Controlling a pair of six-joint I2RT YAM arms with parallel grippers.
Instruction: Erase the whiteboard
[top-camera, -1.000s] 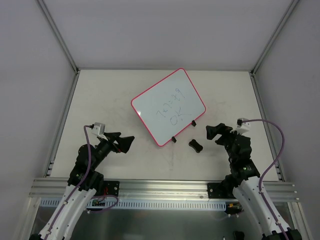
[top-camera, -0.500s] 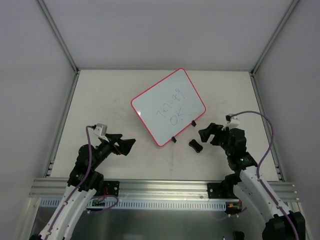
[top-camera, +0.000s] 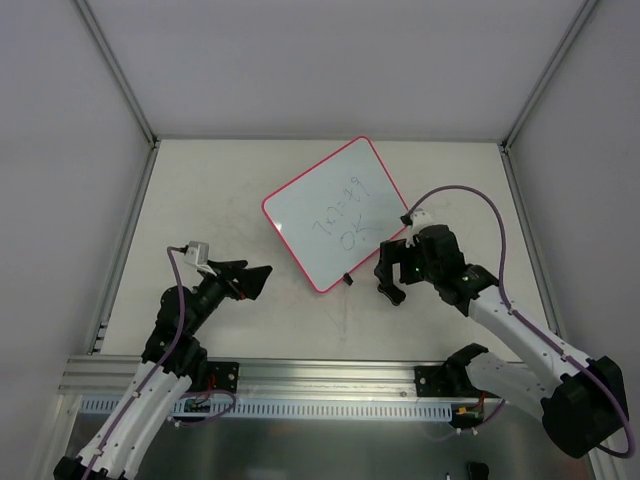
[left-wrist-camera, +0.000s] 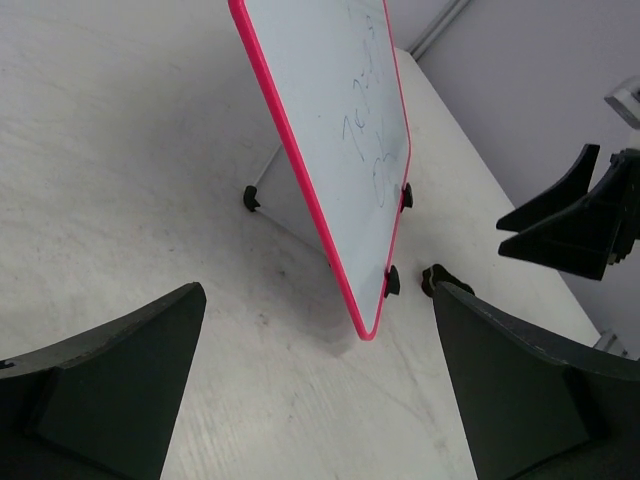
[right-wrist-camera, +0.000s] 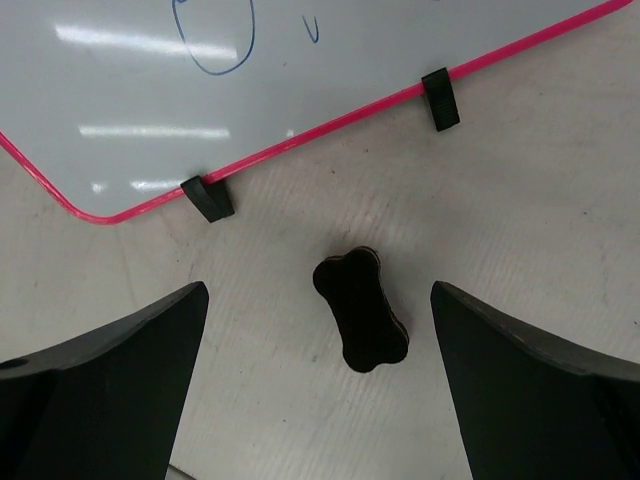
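Observation:
Next, my right gripper closes on the narrow middle of the black eraser (top-camera: 391, 292) (right-wrist-camera: 361, 309), between the two wide ends of the eraser.
The whiteboard (top-camera: 335, 212) stands tilted on the table, white with a pink-red rim, blue handwriting and two black clips on its near edge. It also shows in the left wrist view (left-wrist-camera: 340, 130) and the right wrist view (right-wrist-camera: 200, 100). A small black bone-shaped eraser (right-wrist-camera: 362, 312) lies on the table just in front of the board's clipped edge. My right gripper (right-wrist-camera: 318, 330) hovers over the eraser, open, one finger on each side and apart from it. In the top view, the eraser still shows just in front of the right gripper's fingers. My left gripper (top-camera: 258, 281) is open, left of the board's near corner, holding nothing.
The table (top-camera: 200, 200) is pale and scuffed, closed in by white walls and metal rails at the sides and back. From the left wrist view, the right gripper's dark fingers (left-wrist-camera: 570, 215) show beyond the board, with the eraser (left-wrist-camera: 432, 278) below them.
My right arm has swung left and forward, from the right side of the table to directly over the eraser. The left arm has barely shifted. Both grippers stayed open.

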